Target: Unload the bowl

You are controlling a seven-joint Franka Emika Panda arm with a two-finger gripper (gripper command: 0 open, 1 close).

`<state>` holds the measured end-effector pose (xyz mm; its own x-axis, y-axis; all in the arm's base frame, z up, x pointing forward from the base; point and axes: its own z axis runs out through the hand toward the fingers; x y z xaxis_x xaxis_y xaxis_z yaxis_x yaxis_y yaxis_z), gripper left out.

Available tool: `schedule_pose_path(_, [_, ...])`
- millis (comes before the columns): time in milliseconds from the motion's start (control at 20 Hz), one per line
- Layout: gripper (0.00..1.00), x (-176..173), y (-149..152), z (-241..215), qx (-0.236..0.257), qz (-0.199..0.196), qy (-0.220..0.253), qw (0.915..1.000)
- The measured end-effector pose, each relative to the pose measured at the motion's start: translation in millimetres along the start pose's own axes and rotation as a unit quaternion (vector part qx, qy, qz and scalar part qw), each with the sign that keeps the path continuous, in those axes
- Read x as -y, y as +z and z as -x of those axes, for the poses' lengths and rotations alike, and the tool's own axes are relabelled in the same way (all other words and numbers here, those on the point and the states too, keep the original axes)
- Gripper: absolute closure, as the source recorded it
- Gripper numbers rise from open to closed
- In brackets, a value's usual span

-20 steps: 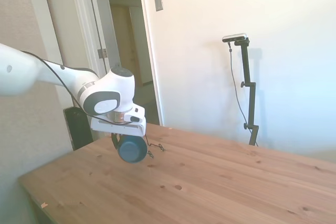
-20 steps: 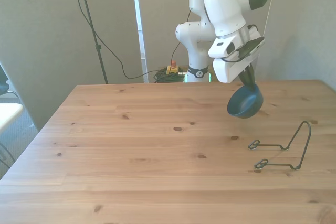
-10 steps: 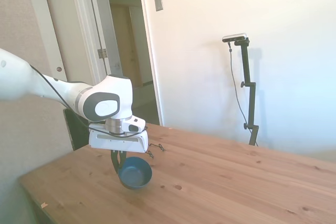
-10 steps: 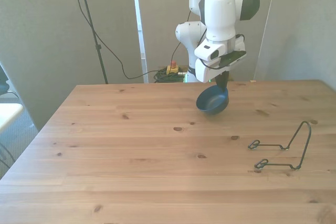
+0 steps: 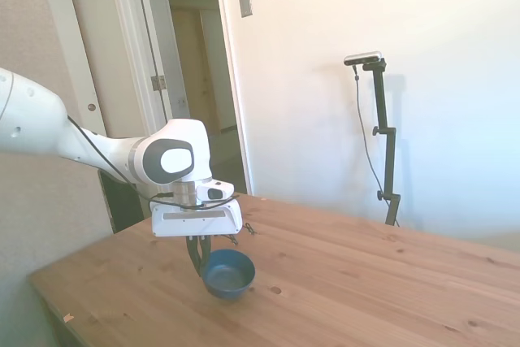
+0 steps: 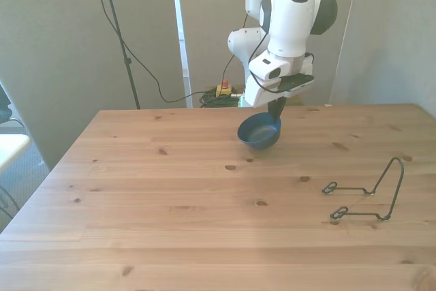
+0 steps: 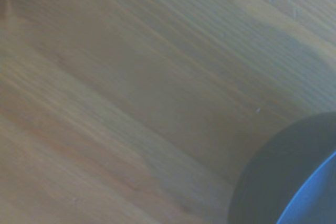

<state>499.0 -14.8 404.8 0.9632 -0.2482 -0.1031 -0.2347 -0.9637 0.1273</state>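
Note:
The robot's gripper needs to release the dark blue bowl on the wooden table (image 5: 240, 289) close beside the small dark knot.
The dark blue bowl (image 6: 259, 131) hangs just above the wooden table (image 6: 170, 223), held by its rim and nearly level. My gripper (image 6: 276, 108) is shut on the bowl's far rim, seen in the front view near the table's far middle. From the side, the bowl (image 5: 228, 273) sits low under the gripper (image 5: 197, 251), close to the tabletop. A curved edge of the bowl (image 7: 294, 182) fills one corner of the blurred wrist view over bare wood.
A thin dark wire rack (image 6: 368, 192) lies on the table at the front view's right; its tip (image 5: 240, 229) shows behind the arm in the side view. A doorway (image 5: 199, 71) stands beyond the table's far end.
The gripper has carried the bowl toward the front view's left, away from the wire rack, and lowered it. The bowl has gone from tilted to nearly level.

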Motion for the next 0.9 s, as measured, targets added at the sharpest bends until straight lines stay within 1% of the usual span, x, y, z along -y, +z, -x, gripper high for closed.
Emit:
schedule_pose_path(200, [1.0, 4, 10, -22, 0.016, 0.027, -0.001, 0.9995])
schedule_pose_path(350, [1.0, 7, 15, -31, 0.029, 0.032, -0.001, 0.9991])
schedule_pose_path(550, [1.0, 8, 19, -35, 0.033, 0.033, 0.0, 0.9989])
schedule_pose_path(600, [0.0, 8, 19, -35, 0.033, 0.033, 0.0, 0.9989])
schedule_pose_path(900, [0.0, 15, 18, -33, 0.031, 0.034, -0.007, 0.9989])
